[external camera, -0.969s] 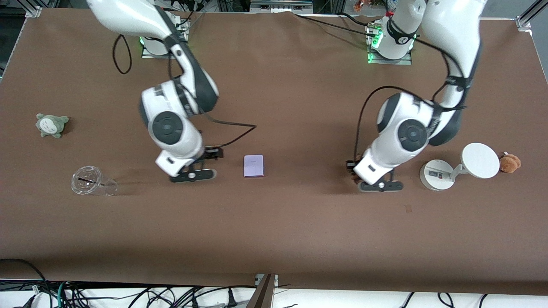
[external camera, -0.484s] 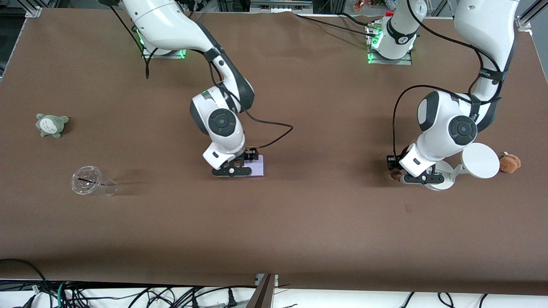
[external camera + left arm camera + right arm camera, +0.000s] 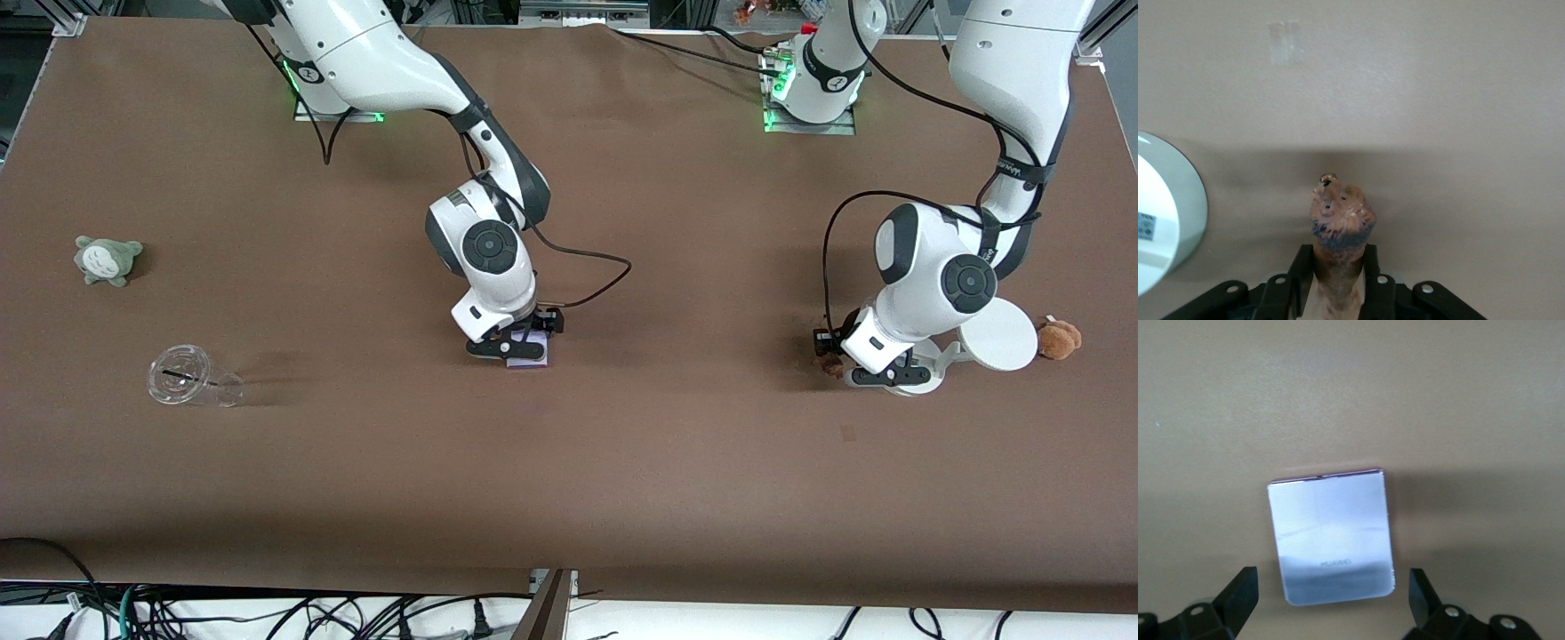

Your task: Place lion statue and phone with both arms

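The robot's left gripper should release the lion statue on bare cloth (image 3: pixel 812 369) (image 3: pixel 1390 177) next to the white device's base, across from the tan-brown plush.
The lion statue (image 3: pixel 1338 220), reddish-brown with a darker mane, is clamped between the black fingers of my left gripper (image 3: pixel 1337 280), head pointing outward. In the front view this left gripper (image 3: pixel 840 363) hangs low over the brown cloth beside the white device's base, and the lion statue (image 3: pixel 830 364) shows as a small dark-brown bit at its tip. The phone (image 3: pixel 1331 540), a pale lavender slab, lies flat on the cloth. My right gripper (image 3: pixel 1331 597) is open just over it, one finger past each long edge. From the front, the right gripper (image 3: pixel 520 342) covers most of the phone (image 3: pixel 535 362).
A white round-based device (image 3: pixel 907 375) with a disc (image 3: pixel 1000 333) stands next to the left gripper, with a tan-brown plush (image 3: pixel 1060 339) past it. At the right arm's end lie a grey-green plush (image 3: pixel 107 259) and a tipped clear cup (image 3: pixel 191 378). A small tape patch (image 3: pixel 847 433) marks the cloth.
The right arm swung toward the left arm's end of the table and now has its open jaws over the phone. The left arm carried the lion toward the white device.
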`<state>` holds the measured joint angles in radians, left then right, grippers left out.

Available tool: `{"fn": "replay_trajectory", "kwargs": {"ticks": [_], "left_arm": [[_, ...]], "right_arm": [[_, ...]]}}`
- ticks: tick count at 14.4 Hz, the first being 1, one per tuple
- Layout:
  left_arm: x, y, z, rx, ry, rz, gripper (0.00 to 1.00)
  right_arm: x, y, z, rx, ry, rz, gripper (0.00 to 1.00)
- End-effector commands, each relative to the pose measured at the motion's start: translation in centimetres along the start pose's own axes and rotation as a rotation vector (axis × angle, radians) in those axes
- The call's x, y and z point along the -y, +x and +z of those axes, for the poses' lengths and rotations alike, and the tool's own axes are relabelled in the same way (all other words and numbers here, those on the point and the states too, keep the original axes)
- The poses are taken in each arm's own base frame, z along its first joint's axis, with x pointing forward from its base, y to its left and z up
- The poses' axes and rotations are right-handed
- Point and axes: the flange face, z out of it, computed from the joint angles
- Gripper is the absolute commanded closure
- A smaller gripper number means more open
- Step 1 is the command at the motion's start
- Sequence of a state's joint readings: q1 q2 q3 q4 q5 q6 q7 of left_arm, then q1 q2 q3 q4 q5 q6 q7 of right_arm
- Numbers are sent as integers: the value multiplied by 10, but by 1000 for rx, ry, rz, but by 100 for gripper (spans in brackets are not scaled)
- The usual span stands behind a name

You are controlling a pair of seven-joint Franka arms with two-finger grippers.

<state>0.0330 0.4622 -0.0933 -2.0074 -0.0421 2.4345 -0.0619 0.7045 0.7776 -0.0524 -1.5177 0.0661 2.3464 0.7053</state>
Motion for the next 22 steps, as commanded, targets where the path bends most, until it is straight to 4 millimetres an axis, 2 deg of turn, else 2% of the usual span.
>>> {"fn": "replay_trajectory", "kwargs": {"ticks": [1,4,7,11,13,16,18,22], "left_arm": [[24,9,1,-24,-12,34,100],[20,9,-1,-27,-23,30,100],[2,13,-6,-38,-63,23,100],[-9,14,-8,-62,-75,46,100],[-13,17,6,-96,-78,94,100],[-12,18,9,-108,-77,126,100],[-16,17,17,-96,-84,133,100],[-20,16,20,-92,-90,140,100]], "right_arm": [[6,0,9,-7,27,6,0],[6,1,12,-17,29,-48,0],[9,3,17,-51,55,-46,0],[8,3,21,-53,50,-72,0],[6,5,21,-61,41,-104,0],[6,5,23,-61,39,-110,0],[5,6,20,-64,39,-115,0],[5,12,11,-78,45,-116,0]]}}
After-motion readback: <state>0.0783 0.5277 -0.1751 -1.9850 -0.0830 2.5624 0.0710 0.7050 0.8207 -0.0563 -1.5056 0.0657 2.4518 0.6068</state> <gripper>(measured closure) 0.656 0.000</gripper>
